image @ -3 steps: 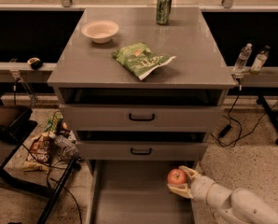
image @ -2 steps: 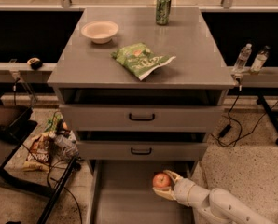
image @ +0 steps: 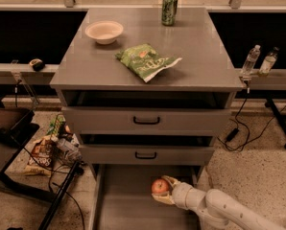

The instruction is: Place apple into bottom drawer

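Note:
The robot's gripper will release the apple on the middle of the open bottom drawer's inside (image: 143,193), in line with the black handles.
The red-orange apple (image: 160,186) is held in my gripper (image: 163,189), which is shut on it. The white arm reaches in from the lower right. The apple hangs over the floor of the open bottom drawer (image: 128,205), a wide grey tray pulled out below the two upper drawers, towards its right side. I cannot tell whether the apple touches the floor.
The cabinet top (image: 196,56) carries a green can (image: 169,8), a white bowl (image: 104,32) and a green chip bag (image: 147,61). Two upper drawers with black handles (image: 146,120) stand above. Cables and snack bags (image: 47,147) lie on the floor at left. Bottles (image: 251,61) stand at right.
My gripper has carried the apple leftward and a little lower, from beside the drawer's right wall to over the drawer floor.

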